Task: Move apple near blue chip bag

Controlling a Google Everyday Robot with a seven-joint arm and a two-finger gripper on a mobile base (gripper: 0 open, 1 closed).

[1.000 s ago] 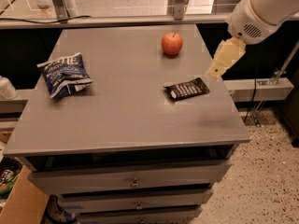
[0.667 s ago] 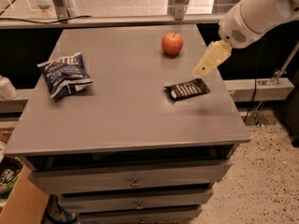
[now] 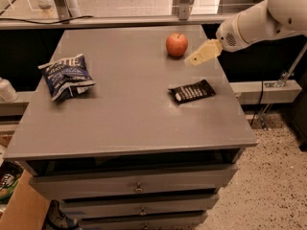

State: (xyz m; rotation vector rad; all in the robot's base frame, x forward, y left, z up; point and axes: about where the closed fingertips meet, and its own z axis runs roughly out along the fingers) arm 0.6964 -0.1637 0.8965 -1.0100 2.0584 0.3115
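The apple has to go near the blue chip bag, so next I will close my gripper around the middle of the red-orange apple (image 3: 176, 45).
The red-orange apple (image 3: 176, 44) stands on the grey table top (image 3: 129, 104) near its far right part. The navy-blue chip bag (image 3: 65, 75) with white lettering lies wrinkled at the left side of the table, far from the apple. My gripper (image 3: 193, 60), cream-coloured, reaches in from the right on a white arm and hovers just right of the apple and slightly nearer the camera, not touching it. It holds nothing that I can see.
A flat black rectangular packet (image 3: 192, 91) with white print lies on the right part of the table, in front of the gripper. Drawers (image 3: 138, 186) are below the table top. A railing runs behind the table. A cardboard box (image 3: 19, 210) sits at the lower left.
The arm has moved left and toward the apple; the gripper went from beyond the table's right edge to just beside the apple. The apple, bag and packet have not moved.
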